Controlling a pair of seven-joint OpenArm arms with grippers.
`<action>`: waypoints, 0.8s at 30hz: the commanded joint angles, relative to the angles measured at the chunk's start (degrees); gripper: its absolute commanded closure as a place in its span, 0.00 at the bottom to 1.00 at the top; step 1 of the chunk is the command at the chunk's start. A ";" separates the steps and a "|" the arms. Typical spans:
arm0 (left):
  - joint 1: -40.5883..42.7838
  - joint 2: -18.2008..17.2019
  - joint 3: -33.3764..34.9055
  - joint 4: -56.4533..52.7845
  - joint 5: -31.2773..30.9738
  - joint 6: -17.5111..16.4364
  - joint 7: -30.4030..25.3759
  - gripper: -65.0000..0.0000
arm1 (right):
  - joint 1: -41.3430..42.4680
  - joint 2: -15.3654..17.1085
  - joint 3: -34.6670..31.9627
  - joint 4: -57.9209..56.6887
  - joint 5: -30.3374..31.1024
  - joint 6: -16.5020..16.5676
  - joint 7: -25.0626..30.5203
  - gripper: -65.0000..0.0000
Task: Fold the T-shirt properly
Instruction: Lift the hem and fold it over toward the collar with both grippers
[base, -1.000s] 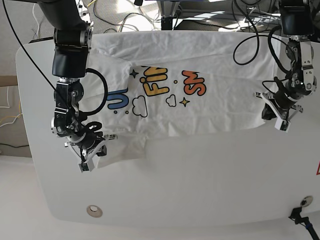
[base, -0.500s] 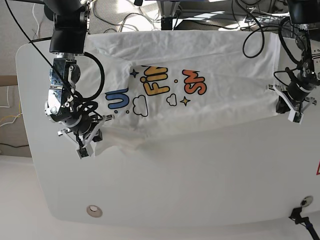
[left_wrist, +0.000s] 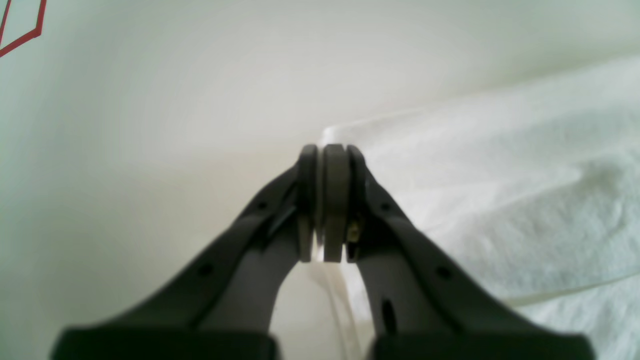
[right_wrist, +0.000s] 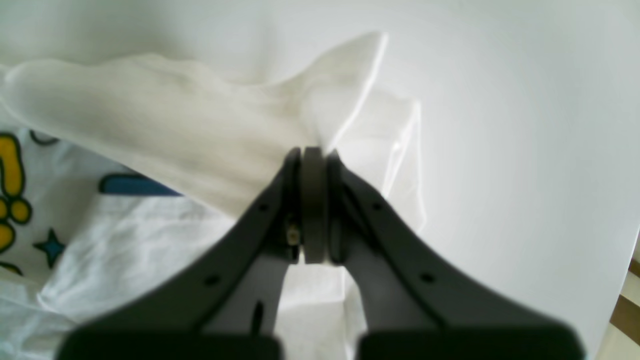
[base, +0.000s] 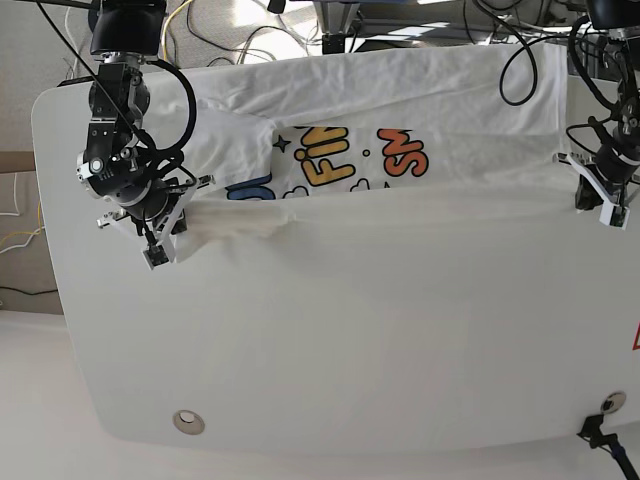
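Next, I release the T-shirt's corner with my left gripper on the flat white cloth (base: 552, 128) near the hanging black cable loop.
The white T-shirt (base: 400, 90) lies across the back of the white table (base: 350, 350), with part of its blue, yellow and orange-red print (base: 350, 160) showing. Its near edge is raised and stretched in a line between my two grippers. My right gripper (base: 160, 250), at the left of the base view, is shut on a bunched corner of the T-shirt (right_wrist: 175, 125); the right wrist view shows the gripper (right_wrist: 312, 152) closed on cloth. My left gripper (base: 607, 212), at the right table edge, is shut on the T-shirt's edge (left_wrist: 500, 175); the left wrist view shows the gripper (left_wrist: 327, 150) closed on it.
A round metal grommet (base: 187, 422) sits near the table's front left. A black cable plug (base: 600, 425) and a red mark (base: 635, 338) are at the right edge. Cables (base: 300, 30) hang behind the table's back edge.
Both grippers have moved toward the back of the table and outward with the cloth. The near edge is now taut and covers the lower part of the print.
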 joint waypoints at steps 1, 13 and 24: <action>0.27 -1.30 -0.84 2.56 -0.25 0.24 -1.23 1.00 | -0.19 1.35 0.26 2.13 0.42 0.00 0.86 1.00; 10.91 -1.30 -0.93 13.90 -0.16 0.24 -1.23 1.00 | -3.88 3.02 0.35 2.48 0.33 0.00 0.86 1.00; 12.93 -1.30 -0.58 13.55 10.39 0.24 -1.31 1.00 | -6.08 6.71 0.35 2.22 0.15 0.00 0.77 1.00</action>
